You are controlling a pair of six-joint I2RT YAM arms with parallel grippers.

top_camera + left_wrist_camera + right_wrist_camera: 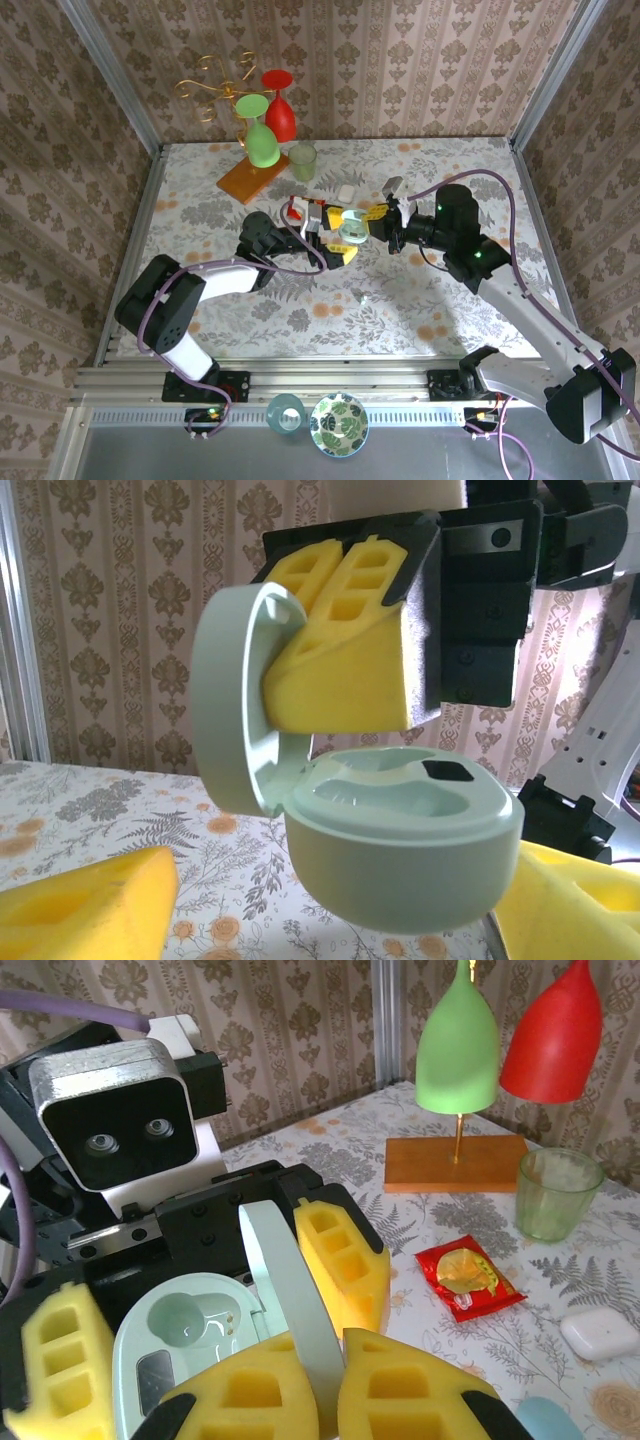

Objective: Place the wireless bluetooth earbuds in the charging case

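My right gripper is holding the charging case by its raised lid. Next, my left gripper closes around the hanging base [400,875] before my right gripper reaches for an earbud.
The charging case [400,850] is pale green-blue and stands open, its lid [235,700] raised on the left. My right gripper [335,1390] is shut on the lid's edge [290,1280], yellow pads on both sides. The base [180,1335] shows two empty sockets and seems to hang high above the table. My left gripper [330,920] is open, with its yellow fingers [80,910] either side of the base and a gap on the left. From above, the case [352,232] sits between the left gripper [338,236] and the right gripper [375,222]. The earbuds are out of view.
A red snack packet [468,1275], a small white case [598,1332] and a green tumbler [555,1192] lie beyond the grippers. A wooden stand [252,178] with hanging green and red glasses is at the back left. A pale blue rounded thing [545,1422] is cut off by the frame edge.
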